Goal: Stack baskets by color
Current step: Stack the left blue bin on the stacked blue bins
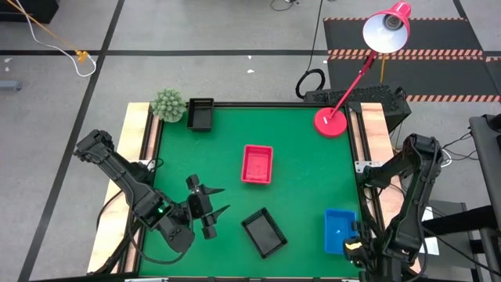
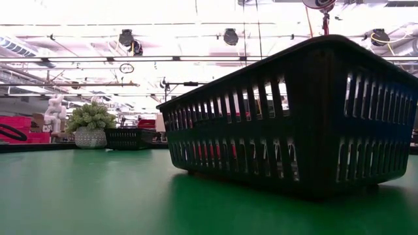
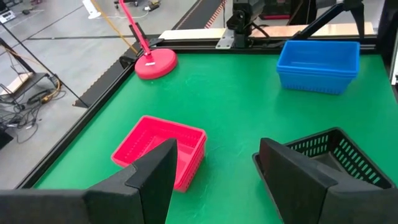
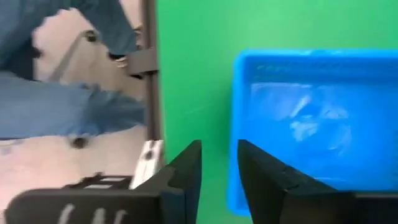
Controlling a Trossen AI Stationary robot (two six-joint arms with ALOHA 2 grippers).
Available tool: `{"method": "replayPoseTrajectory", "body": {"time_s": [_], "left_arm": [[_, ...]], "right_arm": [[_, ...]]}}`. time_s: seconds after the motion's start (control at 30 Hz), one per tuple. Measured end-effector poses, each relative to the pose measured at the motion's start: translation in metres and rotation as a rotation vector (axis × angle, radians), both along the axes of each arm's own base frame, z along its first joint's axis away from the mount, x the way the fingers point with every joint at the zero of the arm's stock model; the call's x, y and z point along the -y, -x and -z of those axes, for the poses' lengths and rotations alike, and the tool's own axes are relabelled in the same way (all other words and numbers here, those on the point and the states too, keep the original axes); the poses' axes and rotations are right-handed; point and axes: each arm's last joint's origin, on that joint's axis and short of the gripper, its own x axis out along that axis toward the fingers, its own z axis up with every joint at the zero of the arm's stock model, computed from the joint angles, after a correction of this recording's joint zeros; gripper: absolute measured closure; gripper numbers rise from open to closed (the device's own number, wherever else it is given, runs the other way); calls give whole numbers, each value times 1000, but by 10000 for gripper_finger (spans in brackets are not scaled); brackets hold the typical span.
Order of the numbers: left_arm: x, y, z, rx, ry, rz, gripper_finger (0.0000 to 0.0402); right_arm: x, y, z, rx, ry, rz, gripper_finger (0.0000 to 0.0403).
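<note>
Next, my left gripper will go to the near black basket's short side (image 1: 274,251) (image 3: 374,163) closest to the table's front edge and close there.
Four baskets rest on their bottoms on the green table (image 1: 297,141): a black one (image 1: 200,114) at the far left, a red one (image 1: 257,164) in the middle, a second black one (image 1: 264,233) near the front, and a blue one (image 1: 340,231) at the near right. My left gripper (image 1: 211,210) hovers open at the near left, pointing toward the red basket (image 3: 161,149) and the near black basket (image 3: 336,155). My right gripper (image 4: 219,171) is open at the blue basket's (image 4: 317,124) near right corner, pointing down. My right gripper comes from above at the blue basket's side wall (image 4: 235,130). One finger (image 4: 264,177) stands over the inside and the other (image 4: 183,171) over the table outside. Whether either finger touches the wall I cannot tell. The basket sits flat on the table.
A red desk lamp's round base (image 1: 330,121) stands at the far right, its arm and shade reaching beyond the table. A fuzzy green ball plant (image 1: 167,103) sits at the far left corner. Bare green surface lies between the baskets. A person's legs (image 4: 74,106) show past the table edge.
</note>
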Motion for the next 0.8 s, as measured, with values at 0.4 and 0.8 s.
{"method": "replayPoseTrajectory", "body": {"time_s": [0.4,0.8], "left_arm": [[-4,-4,-1,-7,-30,4,170],[-23,-18,0,-96,-92,43,170]], "right_arm": [[31,-20,-9,-38,75,121,333],[103,-42,-14,-245,438,240,395]]}}
